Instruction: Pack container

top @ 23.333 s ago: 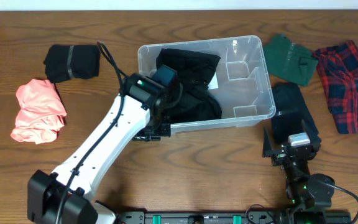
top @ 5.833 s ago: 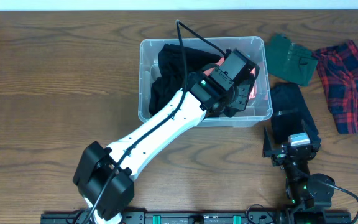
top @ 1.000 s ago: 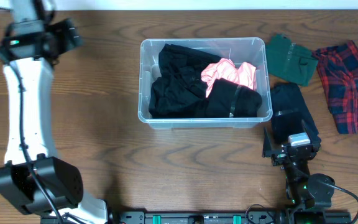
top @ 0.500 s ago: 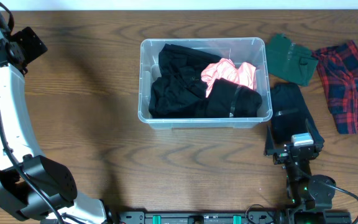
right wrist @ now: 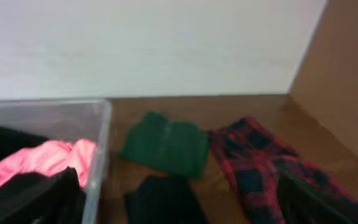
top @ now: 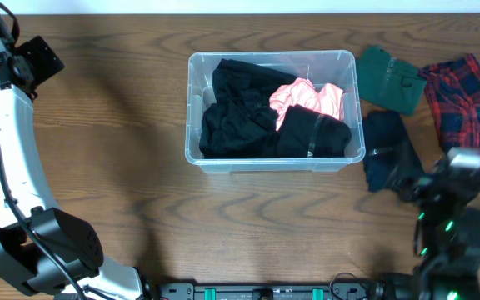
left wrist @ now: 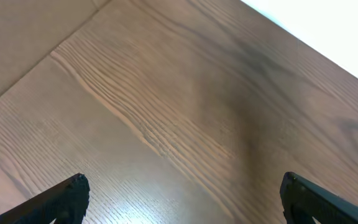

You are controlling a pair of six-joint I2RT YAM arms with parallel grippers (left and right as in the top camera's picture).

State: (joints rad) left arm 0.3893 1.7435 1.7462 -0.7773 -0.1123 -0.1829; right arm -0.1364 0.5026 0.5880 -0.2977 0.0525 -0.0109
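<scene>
I should close my right gripper on the edge of the dark garment (top: 403,135) (right wrist: 190,198), on the side next to the red plaid shirt.
The clear container (top: 192,108) stands mid-table and holds black clothes (top: 236,112), a pink garment (top: 308,97) and a folded black piece (top: 315,133). My left gripper (top: 44,57) is high at the far left corner of the table, well away from the tub; the left wrist view shows it open (left wrist: 185,190) over bare wood, both fingertips (left wrist: 67,196) apart with nothing between. My right gripper (top: 436,177) is a motion blur at the lower right, beside a dark garment (top: 387,148), open and empty. In the right wrist view the container (right wrist: 101,149) is at the left.
A green garment (top: 387,79) (right wrist: 163,144) and a red plaid shirt (top: 469,104) (right wrist: 260,162) lie right of the tub near the table's right edge. The dark garment (right wrist: 163,199) lies just below the green one. A white wall backs the table.
My right arm has lifted off its resting spot and swung right, now blurred. My left arm moved farther left a second ago and has since held still.
</scene>
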